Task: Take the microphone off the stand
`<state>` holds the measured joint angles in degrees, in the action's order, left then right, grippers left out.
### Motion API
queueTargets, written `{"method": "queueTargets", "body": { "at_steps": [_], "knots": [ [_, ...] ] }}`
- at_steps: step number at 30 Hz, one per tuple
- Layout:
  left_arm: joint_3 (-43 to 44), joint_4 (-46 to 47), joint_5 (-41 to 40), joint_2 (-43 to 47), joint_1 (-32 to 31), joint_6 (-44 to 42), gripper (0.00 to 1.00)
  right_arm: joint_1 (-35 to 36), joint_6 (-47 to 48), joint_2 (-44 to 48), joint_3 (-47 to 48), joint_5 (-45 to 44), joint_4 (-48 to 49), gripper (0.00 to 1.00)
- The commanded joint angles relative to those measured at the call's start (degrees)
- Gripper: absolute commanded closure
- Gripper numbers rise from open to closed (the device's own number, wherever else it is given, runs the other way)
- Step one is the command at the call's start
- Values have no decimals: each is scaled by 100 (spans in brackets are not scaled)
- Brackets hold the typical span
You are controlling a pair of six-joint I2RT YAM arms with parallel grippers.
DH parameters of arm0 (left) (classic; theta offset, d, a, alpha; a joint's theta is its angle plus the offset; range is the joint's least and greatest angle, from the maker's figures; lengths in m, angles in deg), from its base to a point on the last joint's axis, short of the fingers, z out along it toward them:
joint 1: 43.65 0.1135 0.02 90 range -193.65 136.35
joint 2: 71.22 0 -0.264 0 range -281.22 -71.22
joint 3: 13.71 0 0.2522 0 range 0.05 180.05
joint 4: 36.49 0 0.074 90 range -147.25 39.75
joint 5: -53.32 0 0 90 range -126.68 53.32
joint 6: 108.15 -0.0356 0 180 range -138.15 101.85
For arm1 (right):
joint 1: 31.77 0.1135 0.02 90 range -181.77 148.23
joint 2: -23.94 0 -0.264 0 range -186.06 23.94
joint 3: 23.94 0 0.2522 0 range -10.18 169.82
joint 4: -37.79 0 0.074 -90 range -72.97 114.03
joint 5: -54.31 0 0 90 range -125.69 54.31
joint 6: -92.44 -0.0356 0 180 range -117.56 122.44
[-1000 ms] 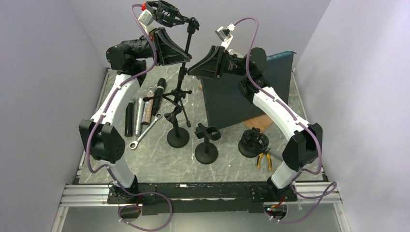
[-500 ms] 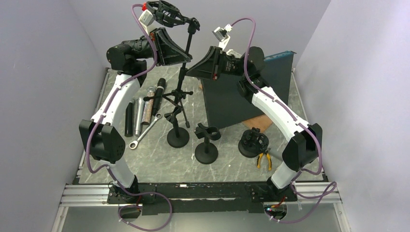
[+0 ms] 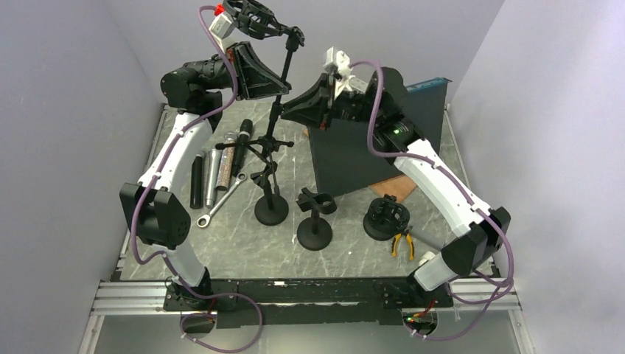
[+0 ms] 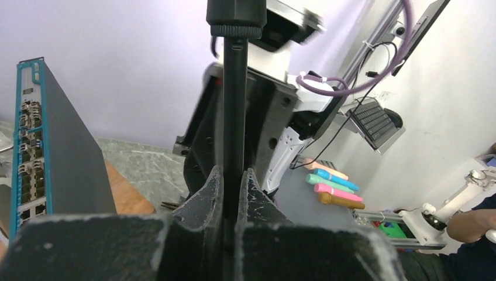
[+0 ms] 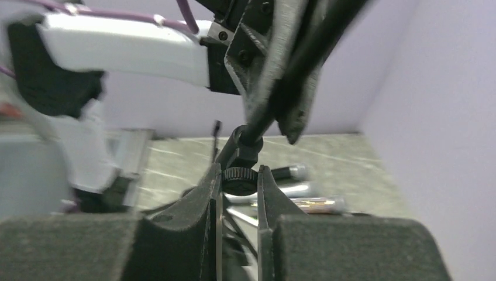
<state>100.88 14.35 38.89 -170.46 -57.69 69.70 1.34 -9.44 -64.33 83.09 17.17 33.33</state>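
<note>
Next, my left gripper lets go of the tripod microphone stand on the table (image 3: 287, 163), between the wrench and the dark network box.
A tall black tripod microphone stand (image 3: 278, 110) is held up in the air at the middle back, with a shock mount (image 3: 254, 18) at its top. I cannot tell whether the mount holds a microphone. My left gripper (image 3: 282, 81) is shut on the stand's upper pole (image 4: 234, 117), which runs up between its fingers in the left wrist view. My right gripper (image 3: 289, 110) sits lower on the stand. In the right wrist view its fingers (image 5: 210, 187) press both sides of a knurled black knob (image 5: 238, 178). Several microphones (image 3: 221, 166) lie on the table left of the stand.
A dark network box (image 3: 361, 147) stands upright right of the stand, on a wooden board (image 3: 394, 188). Two short round-base stands (image 3: 315, 221) (image 3: 270, 206), a shock mount (image 3: 387, 217) on a third round-base stand, yellow pliers (image 3: 402, 242) and a wrench (image 3: 217, 203) lie nearer.
My right arm has moved slightly and closed its gripper on the stand's knob. The left gripper has kept its hold on the pole.
</note>
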Motion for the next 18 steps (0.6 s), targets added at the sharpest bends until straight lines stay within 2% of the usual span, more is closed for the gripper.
{"method": "queueTargets", "body": {
  "at_steps": [1, 4, 7, 8, 9, 10, 11, 14, 18],
  "knots": [
    [88, 193, -283, 311, -37, 162, 100, 696, 3456, 442, 362, -1388, -1300, 100],
    [80, 8, -251, 376, -37, -18, 100, 1135, 4749, 541, 298, -2375, -1490, 100],
    [146, -24, -235, 355, -37, -31, 100, 1278, 5306, 410, 650, -2793, -1820, 100],
    [190, 11, -236, 333, -33, 2, 100, 1290, 5385, 373, 744, -2849, -1883, 91],
    [261, 58, -228, 274, -37, 65, 100, 1295, 5355, 390, 756, -2912, -1797, 56],
    [283, 61, -219, 262, -37, 71, 100, 1296, 5271, 448, 652, -2944, -1679, 40],
    [295, 45, -225, 263, -29, 63, 100, 1295, 5183, 522, 478, -2990, -1515, 29],
    [322, -210, -207, 301, 18, -164, 100, 1250, 4851, 910, -237, -3239, -986, 11],
    [396, -855, -160, 384, 159, -755, 100, 875, 3999, 1378, -885, -3302, -332, 1]
  ]
}}
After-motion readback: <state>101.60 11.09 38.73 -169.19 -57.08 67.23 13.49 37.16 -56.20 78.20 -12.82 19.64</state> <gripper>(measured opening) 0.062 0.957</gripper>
